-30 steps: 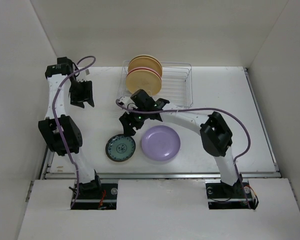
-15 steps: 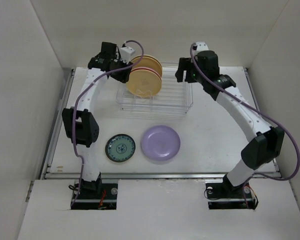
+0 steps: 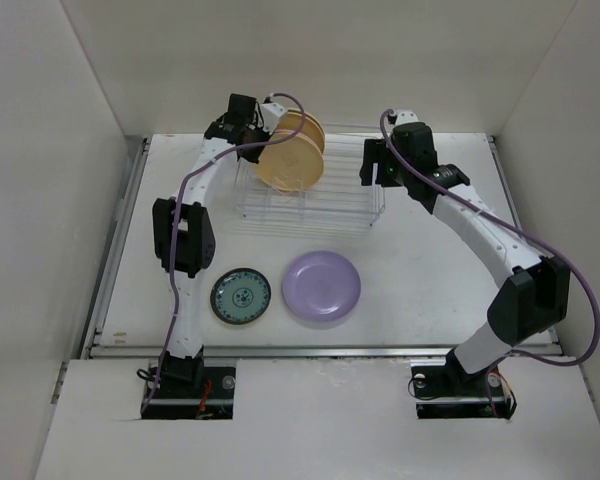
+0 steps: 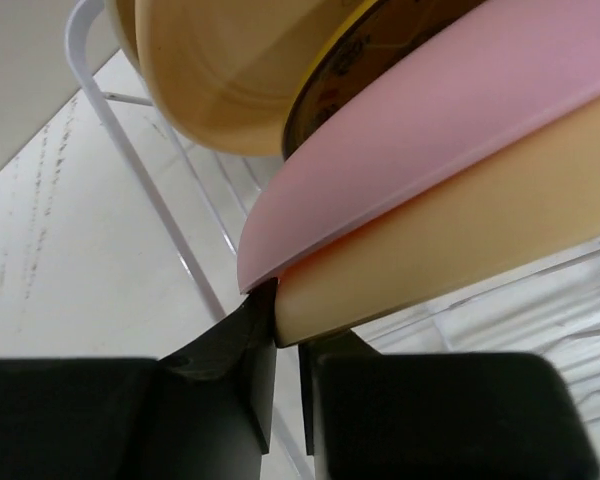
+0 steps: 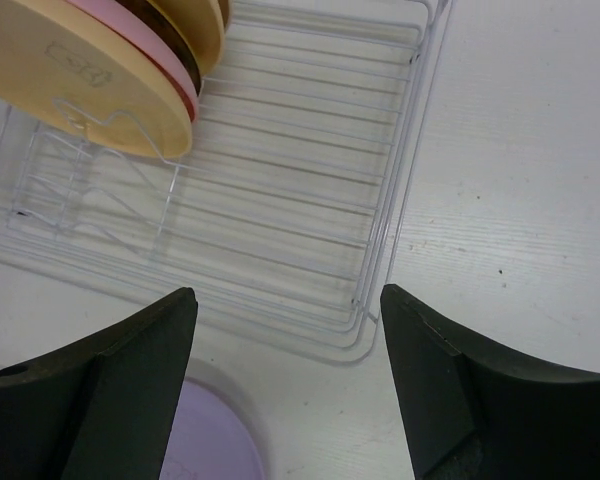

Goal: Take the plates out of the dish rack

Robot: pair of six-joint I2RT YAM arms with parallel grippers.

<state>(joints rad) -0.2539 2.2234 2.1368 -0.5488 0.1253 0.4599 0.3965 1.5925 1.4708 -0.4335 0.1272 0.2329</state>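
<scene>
Next, my left gripper lets go of the cream-tan plate on top of the lavender plate [image 3: 325, 291] in front of the dish rack.
The dish rack [image 3: 372, 214] stands at the back of the table. At its left end the cream-tan plate [image 3: 290, 165] stands upright in front, with the pink plate [image 4: 430, 130] and the dark-rimmed amber-yellow plate [image 4: 345, 65] behind it. My left gripper [image 3: 261, 130] is at the plates' left edge. Its fingers are nearly together on the cream-tan plate's [image 4: 460, 230] rim, one fingertip [image 4: 263, 305] wedged between pink and cream-tan. My right gripper [image 3: 373, 170] is open and empty above the rack's [image 5: 280, 200] right front corner. The lavender plate [image 3: 321, 286] and the teal plate [image 3: 241, 296] lie on the table in front.
White walls close in the table at the left, back and right. The rack's right half holds no plates. The lavender plate's edge shows in the right wrist view [image 5: 215, 440], just in front of the rack. The table's front rail [image 3: 320, 350] runs behind the arm bases.
One second ago my left gripper hung over the left of the table and my right gripper was by the teal plate. Both have moved to the rack; the left has closed in on the plates.
</scene>
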